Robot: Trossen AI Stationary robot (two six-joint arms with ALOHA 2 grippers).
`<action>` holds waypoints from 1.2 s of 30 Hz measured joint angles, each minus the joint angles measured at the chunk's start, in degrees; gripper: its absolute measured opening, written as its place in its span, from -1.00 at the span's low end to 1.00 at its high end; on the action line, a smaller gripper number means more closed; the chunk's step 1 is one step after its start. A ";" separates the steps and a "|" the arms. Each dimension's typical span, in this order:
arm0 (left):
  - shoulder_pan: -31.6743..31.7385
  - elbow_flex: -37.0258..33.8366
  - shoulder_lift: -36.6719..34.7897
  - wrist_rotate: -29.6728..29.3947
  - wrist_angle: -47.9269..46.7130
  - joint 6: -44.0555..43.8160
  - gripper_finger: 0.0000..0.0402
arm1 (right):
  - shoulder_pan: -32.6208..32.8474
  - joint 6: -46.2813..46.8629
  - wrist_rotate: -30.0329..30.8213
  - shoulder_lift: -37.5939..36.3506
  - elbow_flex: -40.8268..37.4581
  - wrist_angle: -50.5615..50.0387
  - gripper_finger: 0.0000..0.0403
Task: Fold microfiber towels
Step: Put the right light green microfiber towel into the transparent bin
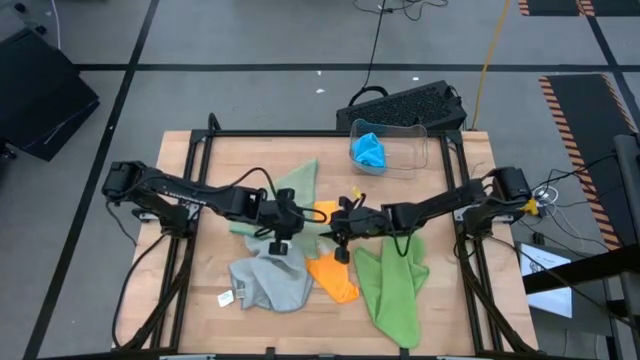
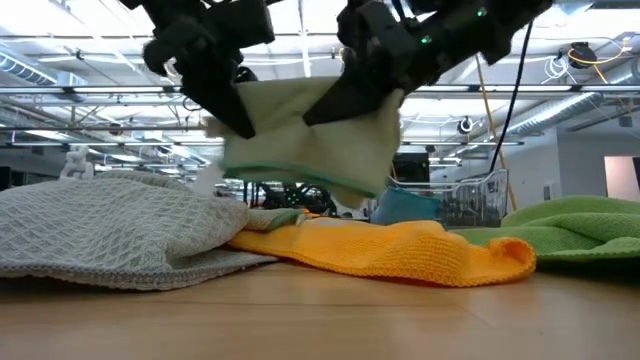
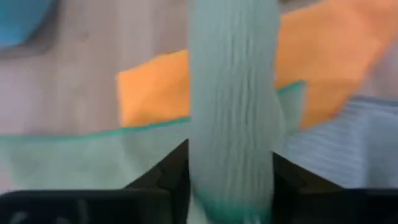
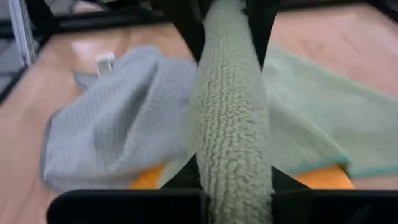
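Note:
My right gripper should pull the sage towel clear before my left gripper takes its teal hem (image 2: pixel 300 172), because both grippers are pinching bunched folds of the towel.
Both grippers hold a sage green towel (image 2: pixel 310 140) up over the table's middle. My left gripper (image 1: pixel 278 238) is shut on its left part and my right gripper (image 1: pixel 342 240) on its right part. Another sage green towel (image 1: pixel 292 188) lies spread toward the far side, partly over an orange towel (image 1: pixel 332 275). A grey towel (image 1: pixel 268 285) with a white tag lies near left, and a lime green towel (image 1: pixel 395 285) near right. A blue towel (image 1: pixel 368 150) sits in a clear bin. My left gripper pinches a bunched fold of the sage towel (image 3: pixel 233 143) between its two fingers (image 3: pixel 165 177), slanting down from the left. The cloth fills the gap. The held part is lifted, and another sage towel's teal-hemmed edge (image 3: pixel 93 134) lies below on the orange towel. My right gripper pinches a thick bunched fold of the sage towel (image 4: pixel 233 143) between its two fingers (image 4: pixel 286 183), slanting down from the right. The held part is raised off the table, while another sage towel (image 4: pixel 323 124) rests flat beyond it.
The clear bin (image 1: pixel 395 150) stands at the far middle-right, with a black keyboard (image 1: pixel 405 105) behind the table. Bare wood shows along the near edge (image 1: pixel 300 335) and at the far left (image 1: pixel 215 165).

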 joint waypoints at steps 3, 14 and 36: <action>-0.16 0.01 -0.10 -6.45 -2.30 -3.96 -0.09 | -0.85 0.54 0.17 -2.57 0.00 -5.18 -0.89; 1.58 -0.04 -0.32 -14.50 -10.54 -12.70 0.05 | -6.46 2.53 13.56 -17.44 -0.04 -32.30 -0.90; 4.16 -0.02 -0.36 -17.48 8.67 -4.73 0.05 | -32.84 -1.68 9.66 -33.91 -2.72 -38.92 -0.88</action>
